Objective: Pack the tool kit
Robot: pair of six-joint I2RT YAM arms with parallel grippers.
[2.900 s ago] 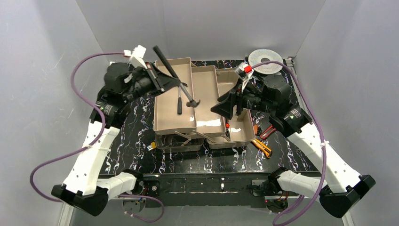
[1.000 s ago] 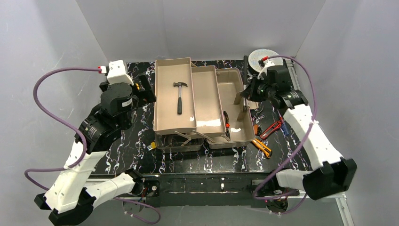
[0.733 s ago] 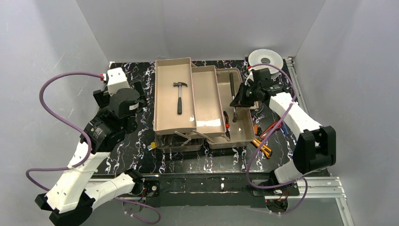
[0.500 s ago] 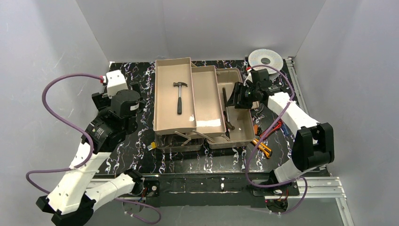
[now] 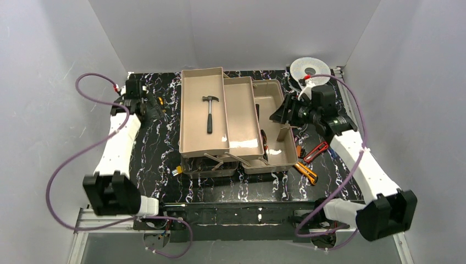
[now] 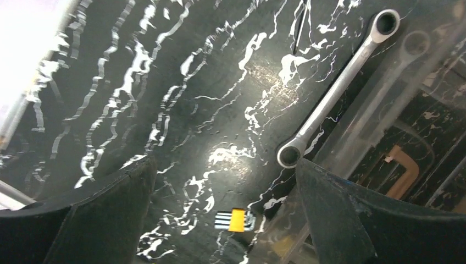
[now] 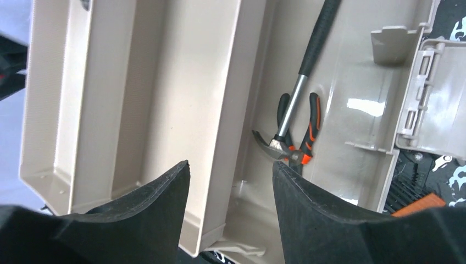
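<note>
I should next move my left gripper to the black-and-yellow screwdriver's handle (image 5: 161,101), on the table beyond the silver wrench, and close it there.
The tan toolbox (image 5: 242,118) stands open mid-table with its trays (image 7: 165,82) spread. A small hammer (image 5: 209,113) lies in the left tray. In the right bin a black-handled hammer (image 7: 299,93) rests on orange-and-black pliers (image 7: 309,132). My right gripper (image 5: 279,114) hovers over that bin, open and empty (image 7: 231,168). My left gripper (image 5: 151,107) is open above the table left of the box (image 6: 225,165), near a silver wrench (image 6: 335,88). A yellow knife (image 5: 306,172) lies on the table right of the box.
A round silver-white spool (image 5: 309,70) sits at the back right corner. A red-handled tool (image 5: 315,152) lies beside the knife. A small yellow-and-striped item (image 6: 235,220) lies by the box's translucent lid (image 6: 384,110). Grey walls close in three sides.
My right gripper opened and let the black-handled hammer drop into the right bin, then drew back right. My left arm stretched out toward the table's back left.
</note>
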